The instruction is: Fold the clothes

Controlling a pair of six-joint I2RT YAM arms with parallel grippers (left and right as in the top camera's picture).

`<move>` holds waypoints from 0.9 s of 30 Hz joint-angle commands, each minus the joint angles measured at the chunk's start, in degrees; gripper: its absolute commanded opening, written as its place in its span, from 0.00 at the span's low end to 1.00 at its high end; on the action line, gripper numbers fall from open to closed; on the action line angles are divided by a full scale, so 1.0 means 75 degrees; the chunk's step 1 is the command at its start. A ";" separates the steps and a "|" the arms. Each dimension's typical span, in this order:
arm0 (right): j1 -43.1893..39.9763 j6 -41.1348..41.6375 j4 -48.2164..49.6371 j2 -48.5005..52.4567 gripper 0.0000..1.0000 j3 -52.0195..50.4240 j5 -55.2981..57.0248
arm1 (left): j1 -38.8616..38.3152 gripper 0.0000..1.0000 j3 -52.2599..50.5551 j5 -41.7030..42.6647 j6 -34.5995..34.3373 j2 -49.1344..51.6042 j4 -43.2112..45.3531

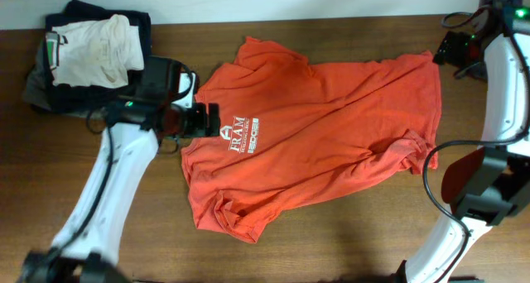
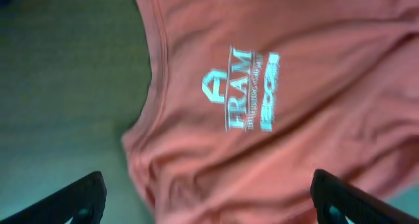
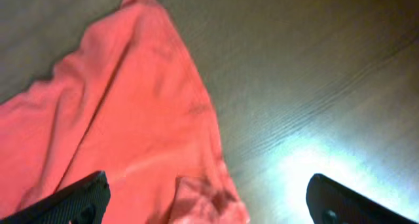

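Observation:
The near sleeve's hem [image 1: 221, 213] is at the lettering end of the orange-red T-shirt. My left gripper will go there next and close on it.
The orange-red T-shirt [image 1: 331, 126] lies spread and creased on the wooden table, its white lettering [image 1: 242, 135] near its left edge. My left gripper [image 1: 205, 122] is open and empty, hovering over that left edge by the lettering. In the left wrist view the shirt [image 2: 294, 86] fills the space between the fingers [image 2: 209, 207]. My right gripper [image 1: 443, 169] is open and empty at the shirt's right edge. In the right wrist view a bunched fold [image 3: 209, 198] lies between its fingers [image 3: 209, 207], and the shirt [image 3: 118, 106] runs away to a far corner.
A pile of folded garments [image 1: 91, 55], white on top of dark ones, sits at the table's back left corner, just behind my left arm. Bare wood [image 1: 348, 233] shows in front of the shirt and to its right [image 3: 314, 86]. The table's far edge [image 1: 290, 18] runs along the top.

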 commanded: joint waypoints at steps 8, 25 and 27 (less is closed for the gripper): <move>0.0009 0.0539 -0.2608 -0.1682 0.99 0.0315 -0.1274 | 0.0000 0.99 0.0157 -0.0035 -0.0283 -0.1195 -0.1900; 0.0560 0.0434 -0.1230 -0.4092 0.99 -0.4572 -0.1836 | -0.1848 0.99 -0.3902 0.0822 -0.3267 -0.1381 0.0195; 0.0560 0.0434 -0.1230 -0.4092 0.99 -0.4575 -0.1836 | -0.1985 0.98 -0.4264 0.0562 -0.3710 -0.1361 0.0650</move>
